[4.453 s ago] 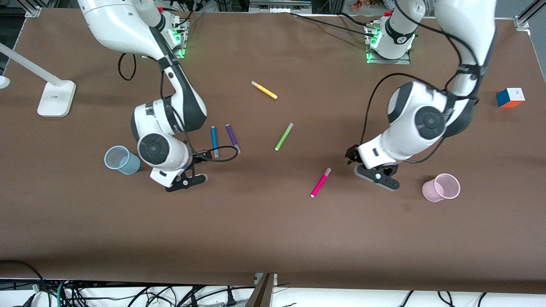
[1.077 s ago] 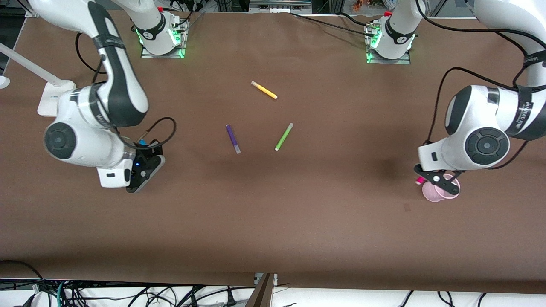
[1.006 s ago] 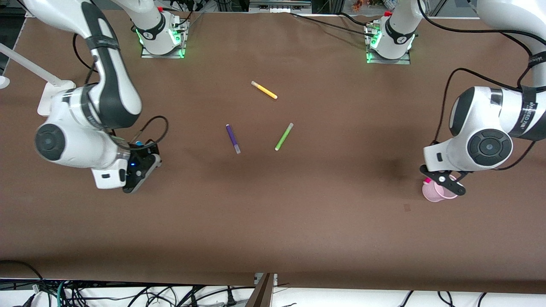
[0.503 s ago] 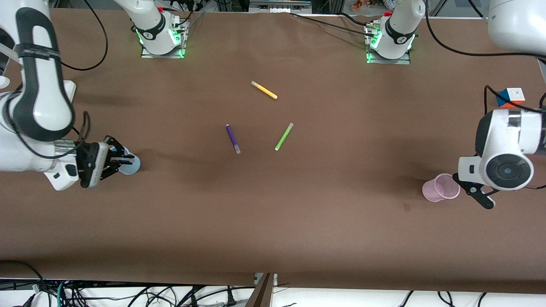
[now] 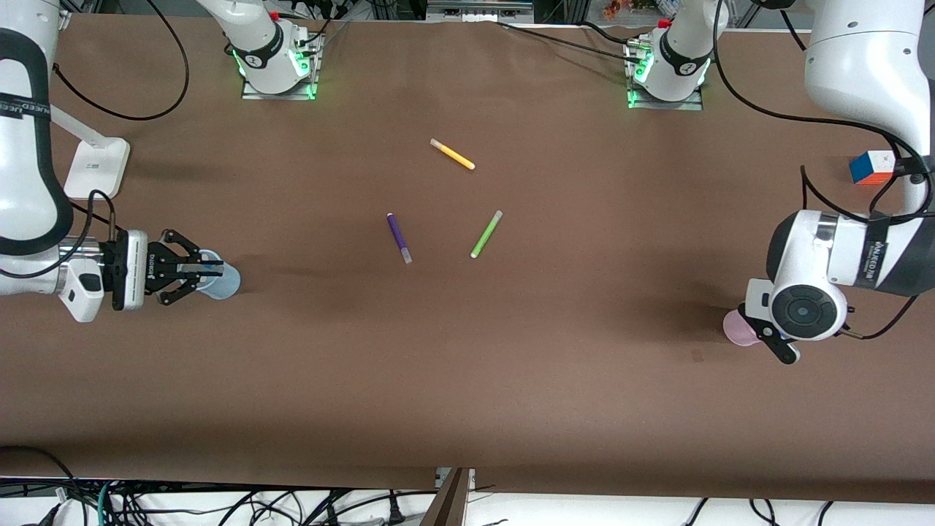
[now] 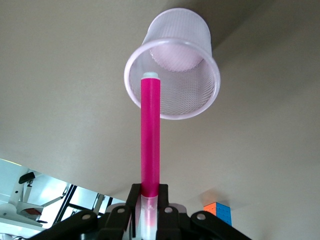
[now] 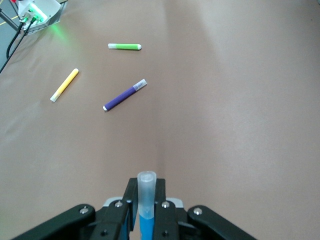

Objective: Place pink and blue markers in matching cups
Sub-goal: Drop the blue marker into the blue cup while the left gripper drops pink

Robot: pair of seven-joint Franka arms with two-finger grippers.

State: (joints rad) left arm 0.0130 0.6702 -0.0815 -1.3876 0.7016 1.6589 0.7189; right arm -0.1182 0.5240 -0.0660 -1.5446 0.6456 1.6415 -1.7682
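Observation:
My right gripper needs to release the blue marker, now held upright over the blue cup, inside the blue cup [image 5: 210,275] under its fingers, so that it leans against the blue cup's side.
My left gripper [image 5: 776,342] hangs at the pink cup [image 5: 735,329] at the left arm's end of the table, and its wrist covers most of the cup. In the left wrist view the gripper [image 6: 150,192] is shut on the pink marker [image 6: 150,135], whose tip points at the rim of the pink cup's [image 6: 172,75] mouth. My right gripper [image 5: 199,270] lies level over the blue cup [image 5: 225,282] at the right arm's end. In the right wrist view it [image 7: 146,192] is shut on the blue marker [image 7: 146,222], greyish cap outward. The blue cup is out of that view.
A purple pen [image 5: 399,237], a green pen [image 5: 486,234] and a yellow pen [image 5: 452,154] lie mid-table. A colour cube [image 5: 873,166] sits near the left arm's end. A white lamp base [image 5: 95,168] stands near the right arm's end.
Both markers were lifted off the table and carried to the cups. In the last half second the left wrist swung back over the pink cup, and the right gripper levelled at the blue cup.

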